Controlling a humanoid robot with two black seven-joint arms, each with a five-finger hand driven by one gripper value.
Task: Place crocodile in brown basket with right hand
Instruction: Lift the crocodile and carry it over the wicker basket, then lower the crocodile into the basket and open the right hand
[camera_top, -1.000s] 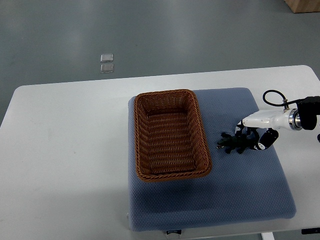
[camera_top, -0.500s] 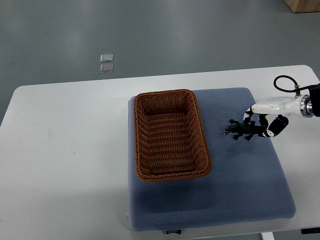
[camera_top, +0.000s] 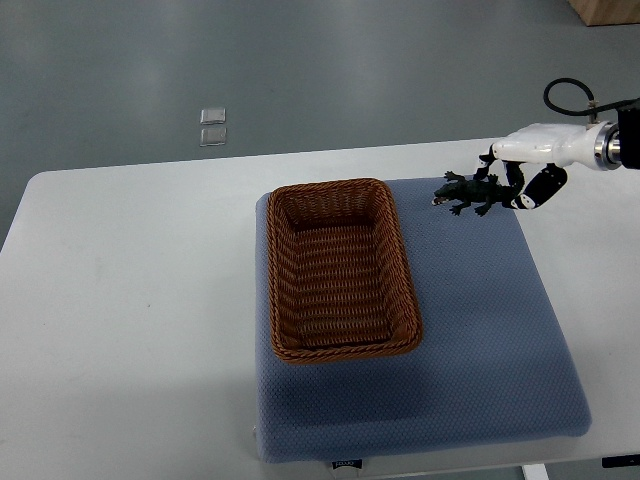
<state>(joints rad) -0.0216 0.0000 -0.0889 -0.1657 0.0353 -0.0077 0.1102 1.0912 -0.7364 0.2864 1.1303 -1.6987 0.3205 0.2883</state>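
Observation:
The robot's right gripper needs to let go of the crocodile in the far half of the empty brown basket (camera_top: 334, 252).
A dark green toy crocodile (camera_top: 466, 192) hangs in the air above the far right part of the blue mat (camera_top: 470, 330), its snout pointing left. My right hand (camera_top: 512, 182), white with black fingers, is shut on its tail end and comes in from the right edge. The brown wicker basket (camera_top: 340, 266) stands on the mat's left half, left of the crocodile and apart from it, with nothing inside. The left arm does not show.
The mat lies on a white table (camera_top: 130, 300). Two small clear squares (camera_top: 213, 127) lie on the grey floor beyond the table. A wooden box corner (camera_top: 608, 10) shows at the top right.
The right hand has lifted the crocodile off the mat and carried it up and toward the far edge of the mat.

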